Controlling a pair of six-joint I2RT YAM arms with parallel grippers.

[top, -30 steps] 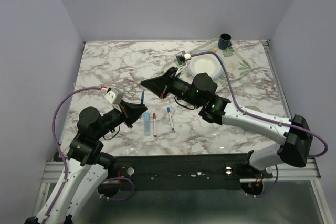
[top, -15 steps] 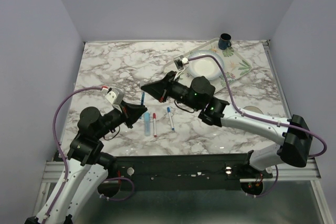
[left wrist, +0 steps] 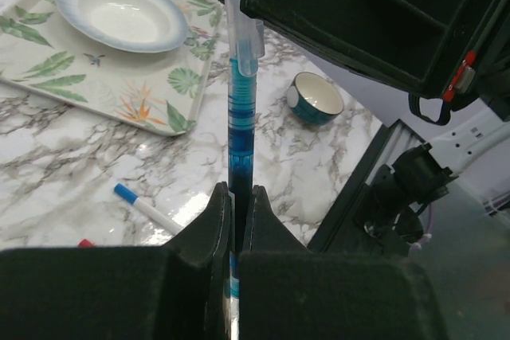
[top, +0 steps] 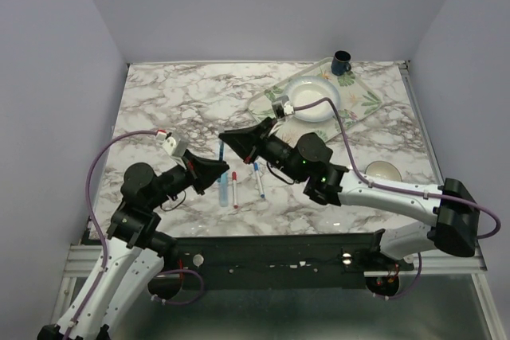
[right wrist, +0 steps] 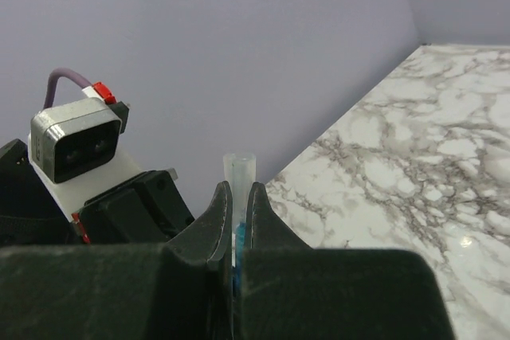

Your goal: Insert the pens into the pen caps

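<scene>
The pen cap sits shallow on the blue pen, so the robot's right gripper will open, take the cap nearer its closed top (right wrist: 240,163) and push it down.
My left gripper (top: 216,167) (left wrist: 239,193) is shut on a blue pen (left wrist: 240,129) (top: 220,150) that stands upright from its jaws. My right gripper (top: 225,138) (right wrist: 237,189) is shut on a pale translucent pen cap (right wrist: 239,166) (left wrist: 238,13). The cap sits in line with the pen's upper end and over it, and blue shows inside the cap between the right jaws. Three more pens lie on the marble: a thick light blue one (top: 223,189), a red-ended one (top: 234,189) and a blue-ended one (top: 259,181) (left wrist: 148,209).
A leaf-print tray (top: 362,103) (left wrist: 72,85) at the back right carries a white bowl (top: 312,99) (left wrist: 119,13) and a dark blue mug (top: 341,61). A small teal bowl (top: 382,171) (left wrist: 316,98) stands near the right arm. The left wrist camera (right wrist: 80,138) is close beside the right jaws.
My right arm has moved nearer and slightly right, bringing the cap down to the pen's upper end and uncovering more of the small teal bowl. The left gripper has shifted only slightly.
</scene>
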